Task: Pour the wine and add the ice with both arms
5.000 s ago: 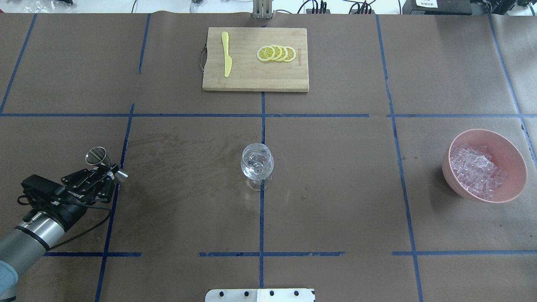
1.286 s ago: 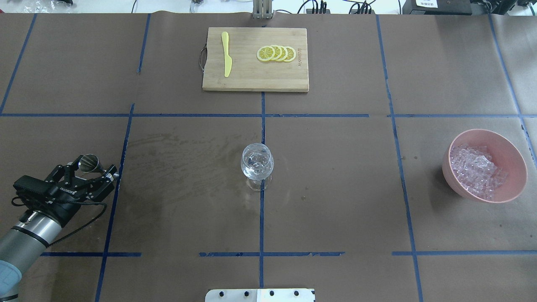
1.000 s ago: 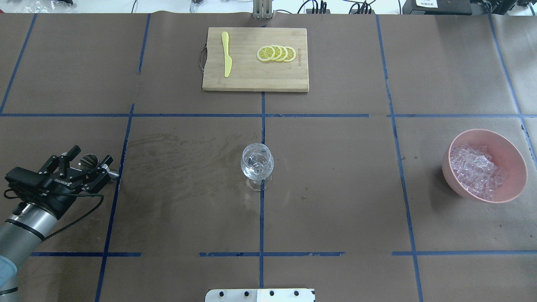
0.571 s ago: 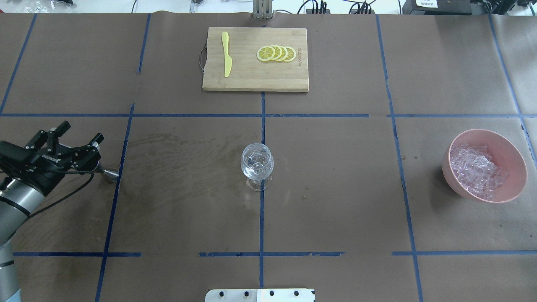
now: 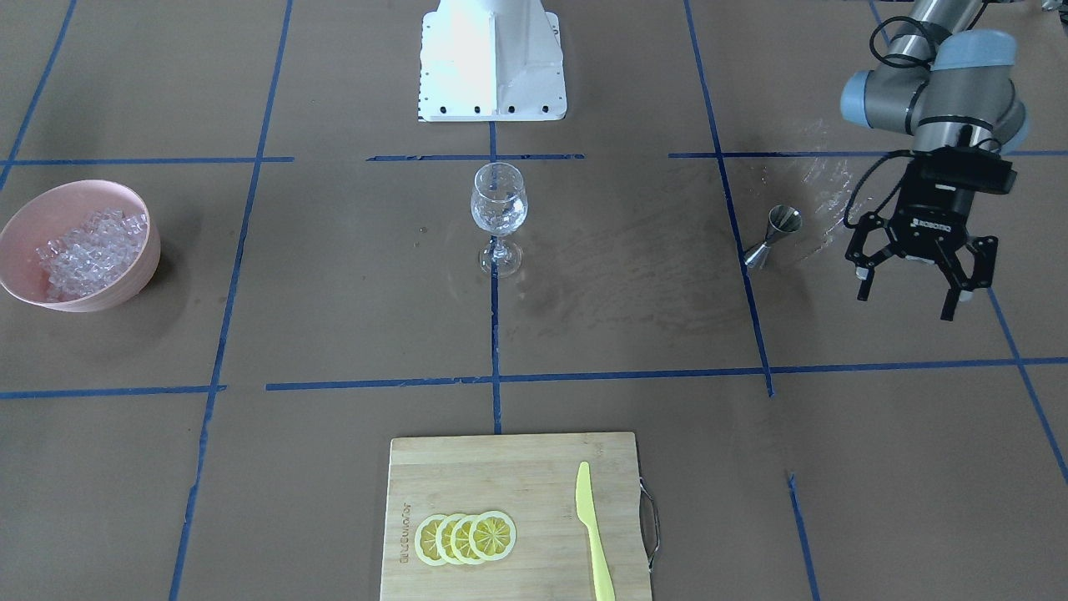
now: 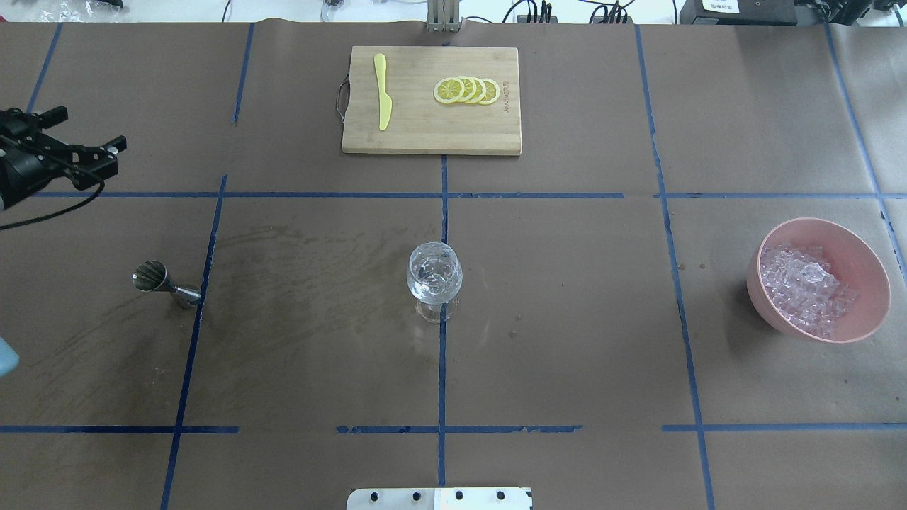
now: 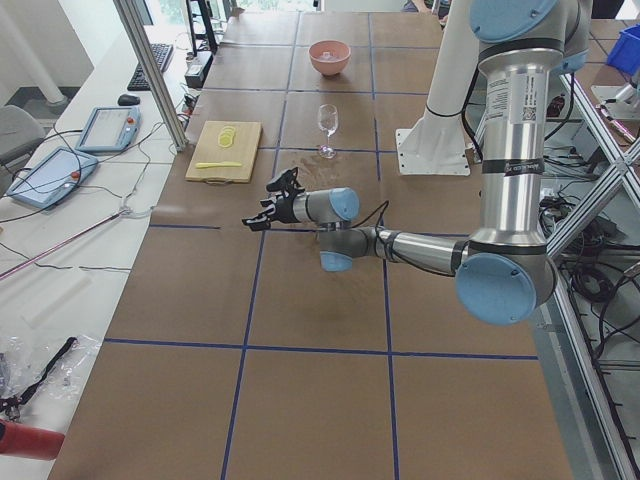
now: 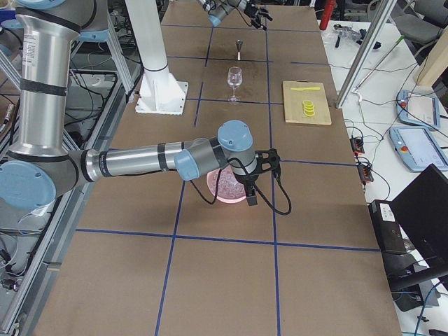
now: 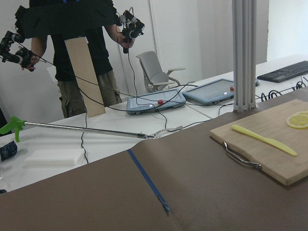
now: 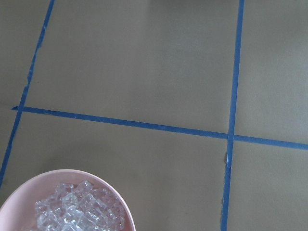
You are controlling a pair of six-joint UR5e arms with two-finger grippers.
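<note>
My right gripper will reach down next and take an ice cube from the middle of the ice (image 5: 83,259) (image 10: 78,211) in the pink bowl.
A clear wine glass (image 6: 434,276) (image 5: 498,209) stands upright at the table's middle; I cannot tell whether wine is in it. A small metal jigger (image 6: 159,280) (image 5: 772,238) stands alone to the glass's left. My left gripper (image 6: 88,129) (image 5: 914,284) hangs open and empty, well away from the jigger toward the far left. The ice (image 6: 804,287) (image 10: 79,211) fills a pink bowl (image 6: 875,297) (image 5: 133,280) at the right. In the exterior right view my right gripper (image 8: 264,178) hovers near that bowl (image 8: 213,194), wide open.
A wooden cutting board (image 6: 425,134) at the far middle carries lemon slices (image 6: 466,91) and a yellow knife (image 6: 382,92). The white pedestal base (image 5: 492,58) is on the robot's side. A person (image 9: 72,57) stands beyond the table's far side.
The left gripper set the jigger down upright, opened, let it go, and moved up and away toward the far left. Glass and bowl have not moved.
</note>
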